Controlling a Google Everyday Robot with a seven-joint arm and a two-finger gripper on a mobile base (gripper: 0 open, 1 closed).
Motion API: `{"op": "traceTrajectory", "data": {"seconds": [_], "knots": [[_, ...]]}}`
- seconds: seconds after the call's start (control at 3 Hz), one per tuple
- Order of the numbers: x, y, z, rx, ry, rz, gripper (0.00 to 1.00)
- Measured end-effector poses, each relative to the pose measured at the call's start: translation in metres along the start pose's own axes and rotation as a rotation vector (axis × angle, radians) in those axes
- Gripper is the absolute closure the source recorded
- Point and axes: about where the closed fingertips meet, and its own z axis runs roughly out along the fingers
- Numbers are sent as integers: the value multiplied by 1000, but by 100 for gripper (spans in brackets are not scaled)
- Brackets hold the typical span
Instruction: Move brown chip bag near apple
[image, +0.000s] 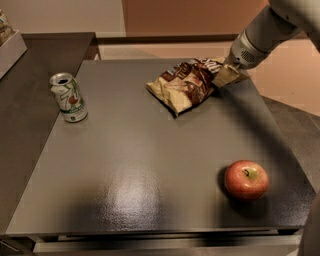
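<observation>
Next, I release the brown chip bag on the table (195, 128) just behind the apple, toward the soda can's side. The bag now lies at the table's back.
The brown chip bag (184, 86) lies at the back of the dark table, its left end on the surface and its right end raised and crumpled. My gripper (226, 76) comes in from the upper right and is shut on the bag's right end. The red apple (246, 180) with a yellowish patch at its stem sits near the table's front right corner, well apart from the bag and gripper.
A white-green soda can (69, 97) stands upright at the left side of the table (135, 165). A darker counter (30, 75) adjoins on the left, with a tray edge (10, 47) at the far left. My arm (270, 30) crosses the upper right.
</observation>
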Motion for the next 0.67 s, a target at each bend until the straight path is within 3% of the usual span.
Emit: {"op": "traceTrajectory", "data": {"seconds": [0.67], "knots": [[-2, 54, -30, -17, -18, -55, 100]]}}
